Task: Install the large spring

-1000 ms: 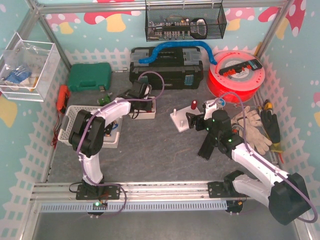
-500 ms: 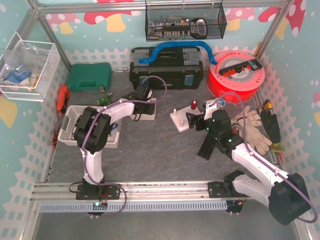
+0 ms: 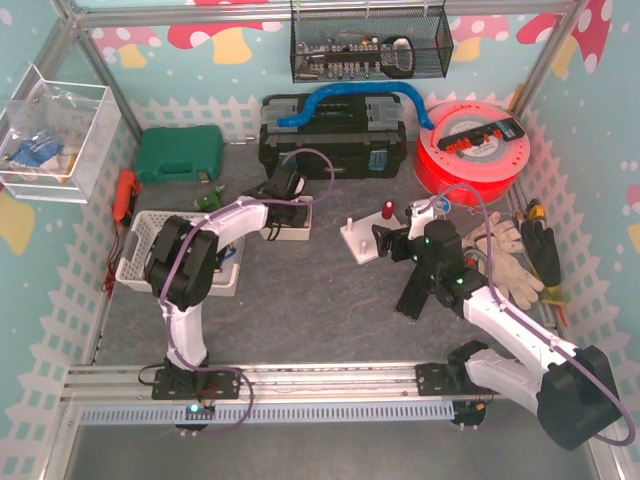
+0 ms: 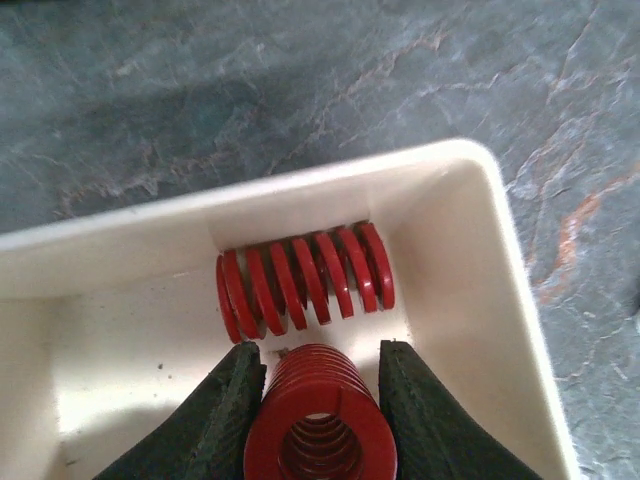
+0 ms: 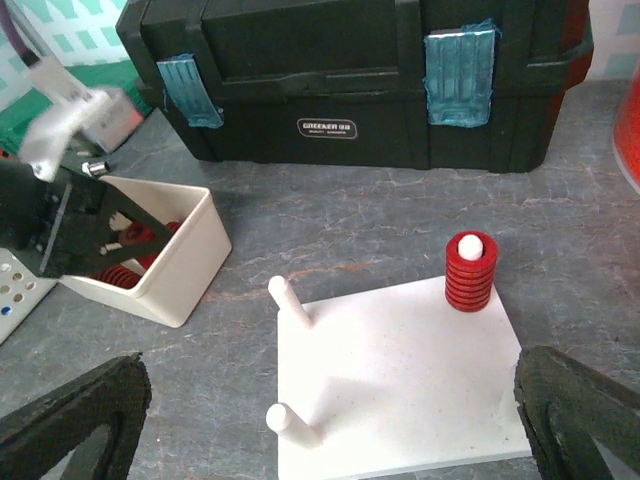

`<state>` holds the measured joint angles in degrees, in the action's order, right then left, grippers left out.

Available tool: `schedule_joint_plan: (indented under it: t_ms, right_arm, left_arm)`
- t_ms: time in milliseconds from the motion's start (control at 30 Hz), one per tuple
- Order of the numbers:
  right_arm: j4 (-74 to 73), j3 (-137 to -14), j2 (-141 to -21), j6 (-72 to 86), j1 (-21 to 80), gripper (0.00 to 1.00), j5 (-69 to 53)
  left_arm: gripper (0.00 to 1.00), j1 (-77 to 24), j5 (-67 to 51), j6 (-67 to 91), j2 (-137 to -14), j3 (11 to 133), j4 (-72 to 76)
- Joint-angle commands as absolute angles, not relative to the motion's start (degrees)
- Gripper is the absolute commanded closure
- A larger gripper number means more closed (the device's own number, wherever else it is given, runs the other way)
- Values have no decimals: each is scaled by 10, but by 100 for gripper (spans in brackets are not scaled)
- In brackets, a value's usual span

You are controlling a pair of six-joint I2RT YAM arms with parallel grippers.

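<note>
My left gripper is going to let go of the red spring, still in the cream box, on the white peg plate's bare peg (image 3: 348,228) nearest the cream box.
In the left wrist view a cream box (image 4: 480,260) holds two red springs. One spring (image 4: 305,282) lies across the box's far wall. The other spring (image 4: 320,420) points up between my left gripper's (image 4: 322,365) jaws. Both fingers touch it, so the gripper is closed on it. From above, the left gripper (image 3: 280,207) is down in the box (image 3: 297,232). My right gripper (image 5: 330,420) is wide open and empty over the white peg plate (image 5: 400,380). That plate has a small red spring (image 5: 470,272) on one peg and three bare pegs (image 5: 290,298).
A black toolbox (image 3: 335,140) stands behind the box and the plate (image 3: 360,243). A white basket (image 3: 150,245) is at the left and a green case (image 3: 178,152) behind it. A red reel (image 3: 470,150) and gloves (image 3: 505,250) are at the right.
My left gripper has moved down a little and settled in the cream box. The right arm has not moved.
</note>
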<state>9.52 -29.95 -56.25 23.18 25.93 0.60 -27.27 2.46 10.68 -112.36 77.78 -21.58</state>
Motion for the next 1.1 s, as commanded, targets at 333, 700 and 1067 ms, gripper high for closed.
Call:
schedule_joint_plan:
  t_ms: [333,700,1067]
  right_arm:
    - [126,-287,-617,232,262,3,-12]
    - [114,-278,-618,246,262,2,73]
    - [108,-264,-587,258,262,1,130]
  left_arm:
    - [89,-315,27,86,-988,797,-224]
    - [89,-391,36,83,-1012,843,-236]
    - [89,-422,23,84,-1118,930,-243]
